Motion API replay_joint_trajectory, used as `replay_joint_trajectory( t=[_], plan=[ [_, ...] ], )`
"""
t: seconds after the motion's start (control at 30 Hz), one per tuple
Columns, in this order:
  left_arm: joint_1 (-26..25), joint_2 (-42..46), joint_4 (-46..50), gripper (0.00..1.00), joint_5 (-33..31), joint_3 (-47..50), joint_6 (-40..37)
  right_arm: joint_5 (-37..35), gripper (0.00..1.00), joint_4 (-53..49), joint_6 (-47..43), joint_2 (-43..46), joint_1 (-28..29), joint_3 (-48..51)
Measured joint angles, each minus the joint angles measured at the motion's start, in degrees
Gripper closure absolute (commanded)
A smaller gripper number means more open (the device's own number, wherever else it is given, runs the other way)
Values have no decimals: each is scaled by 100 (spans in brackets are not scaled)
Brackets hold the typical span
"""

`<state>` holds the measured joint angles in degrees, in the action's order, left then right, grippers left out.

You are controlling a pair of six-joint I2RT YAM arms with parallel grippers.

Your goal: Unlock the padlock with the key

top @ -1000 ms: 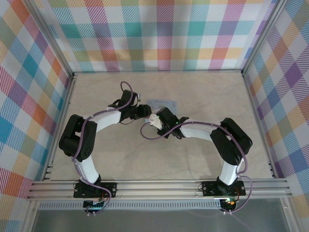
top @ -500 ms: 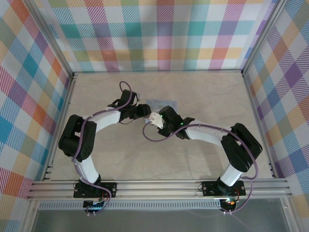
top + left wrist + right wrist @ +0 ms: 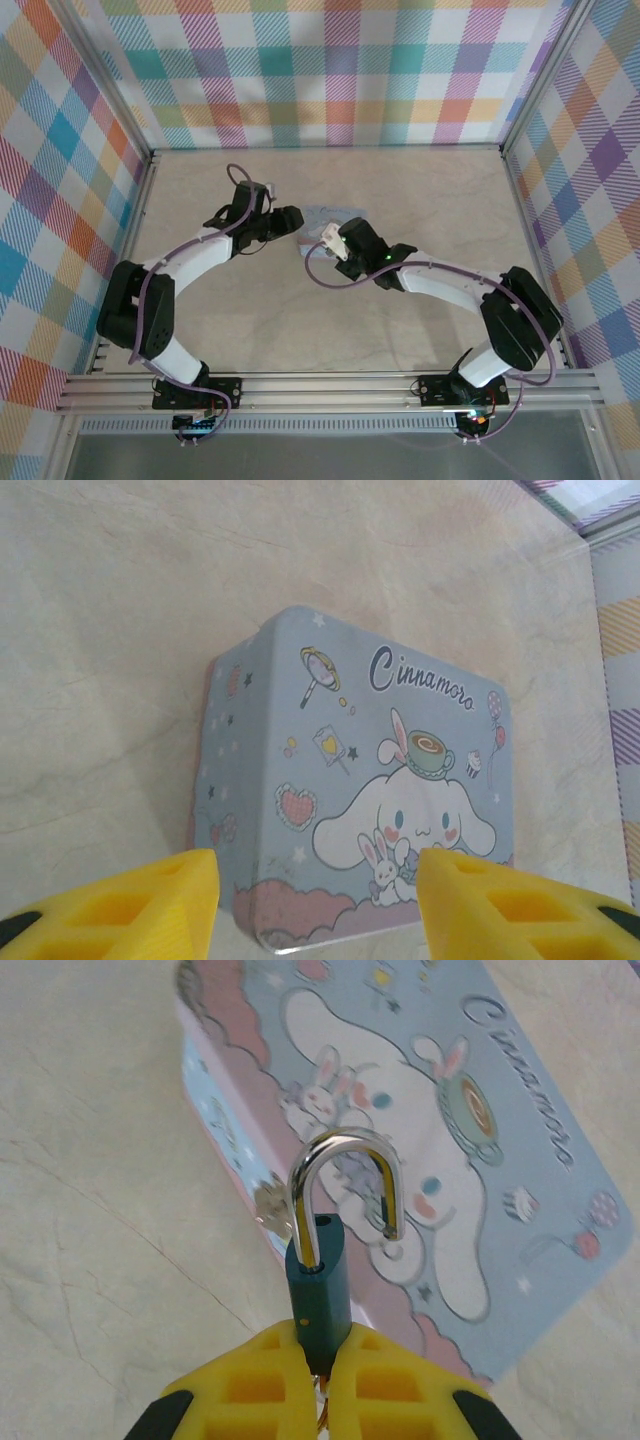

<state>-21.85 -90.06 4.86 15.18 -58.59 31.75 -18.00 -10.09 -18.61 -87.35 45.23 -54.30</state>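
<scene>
I should let go of the padlock with my right gripper on the bare marbled table [image 3: 401,249] next to the tin, under my right gripper's wrist.
My right gripper [image 3: 322,1335] is shut on the dark teal body of the padlock [image 3: 318,1290]. Its silver shackle [image 3: 345,1175] stands up with one leg out of its hole, above the edge of the pastel blue-pink tin [image 3: 470,1160]. A sliver of metal shows under the lock between the fingers; I cannot tell whether it is the key. My left gripper [image 3: 315,880] is open, its yellow fingers [image 3: 150,900] astride the near end of the tin [image 3: 400,740], holding nothing. From above, the left gripper [image 3: 290,222] sits at the tin's left end and the right gripper [image 3: 322,243] over its near right part.
The tin lies flat on the beige marbled table [image 3: 420,190], toward the middle back. Checked walls and metal frame posts [image 3: 150,160] close in the left, right and back sides. A purple cable [image 3: 320,275] loops beside the right wrist.
The two grippers, close together before, have drawn apart. The left jaws have opened wider and that arm has lifted and drawn back a little. The right arm has shifted right with the padlock.
</scene>
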Motion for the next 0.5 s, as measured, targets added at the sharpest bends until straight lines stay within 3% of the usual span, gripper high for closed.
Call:
replay_joint_trajectory(
  t=[0.27,0.5],
  plan=[
    [4,719,284,35,-282,505,-44,-431,100,-833,1047,483,-1010,-57],
    [22,918,413,34,-442,732,-70,-717,100,-1851,1895,114,-1779,-601]
  ],
)
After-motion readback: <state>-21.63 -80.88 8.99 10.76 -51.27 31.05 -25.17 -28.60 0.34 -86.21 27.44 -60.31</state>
